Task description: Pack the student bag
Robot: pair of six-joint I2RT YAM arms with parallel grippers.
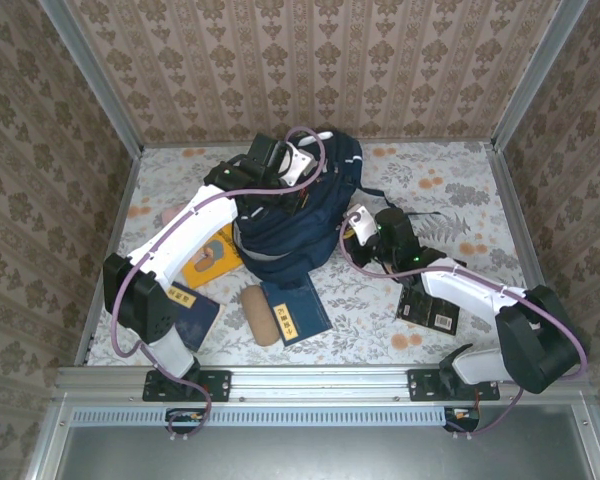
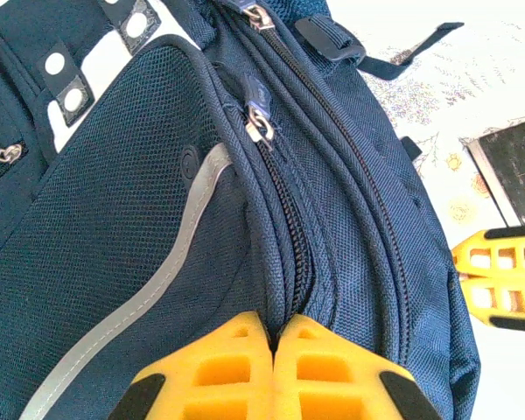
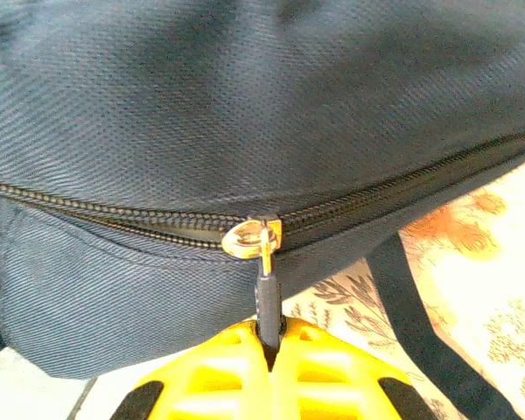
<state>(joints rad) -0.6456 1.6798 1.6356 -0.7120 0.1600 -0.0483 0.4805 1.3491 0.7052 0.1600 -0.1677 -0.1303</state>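
Observation:
Next, my right gripper lets go of the dark zipper pull beside the dark strap at the student bag's edge (image 1: 372,190).
The student bag (image 1: 298,218), navy with white stripes, lies in the middle of the table. My left gripper (image 1: 278,172) rests on its far top. In the left wrist view that gripper (image 2: 277,325) is shut, pinching a fold of bag fabric (image 2: 350,219) beside a zipper line. My right gripper (image 1: 359,229) is at the bag's right side. In the right wrist view it (image 3: 269,337) is shut on the dark zipper pull (image 3: 266,297), which hangs from a gold slider (image 3: 251,237). The zipper (image 3: 96,213) looks open to the left of the slider.
Around the bag lie a yellow book (image 1: 212,258), a blue book (image 1: 296,308), a dark blue book (image 1: 192,310), a black book (image 1: 428,310) under the right arm and a tan pouch (image 1: 261,315). Walls close in the table on three sides.

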